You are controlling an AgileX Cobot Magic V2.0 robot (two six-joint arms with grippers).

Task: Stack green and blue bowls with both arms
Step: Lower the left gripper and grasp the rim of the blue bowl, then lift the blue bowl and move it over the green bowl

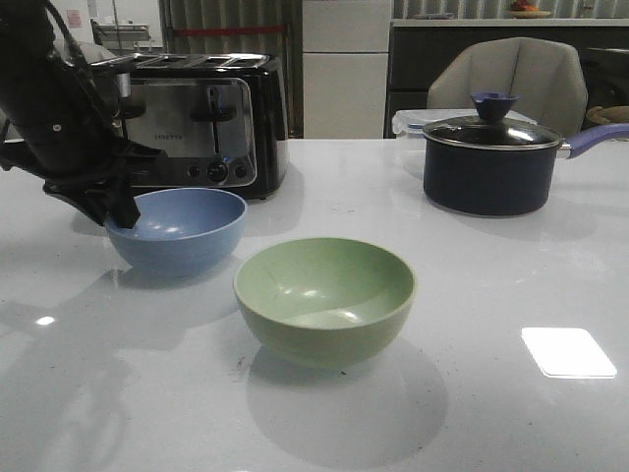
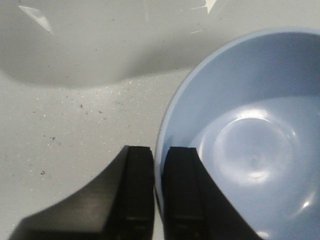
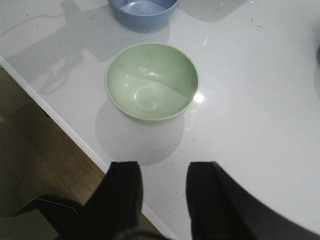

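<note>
My left gripper is holding the blue bowl. It will release the bowl inside the open hollow of the green bowl (image 1: 325, 268).
The dusty blue bowl (image 1: 177, 231) stands on the white table at the left. The sage green bowl (image 1: 324, 295) stands just right of it and nearer the front, apart from it. My left gripper (image 1: 118, 211) is shut on the blue bowl's left rim. In the left wrist view (image 2: 158, 170) one finger is inside the blue bowl (image 2: 250, 125) and one outside. My right gripper (image 3: 162, 185) is open and empty above the table's front edge. It is short of the green bowl (image 3: 151, 80), with the blue bowl (image 3: 142, 7) beyond, and is out of the front view.
A black toaster (image 1: 197, 123) stands right behind the blue bowl. A dark saucepan with a blue-knobbed lid (image 1: 491, 162) sits at the back right, with a grey chair (image 1: 506, 79) behind it. The table's front edge (image 3: 65, 125) drops to a wooden floor.
</note>
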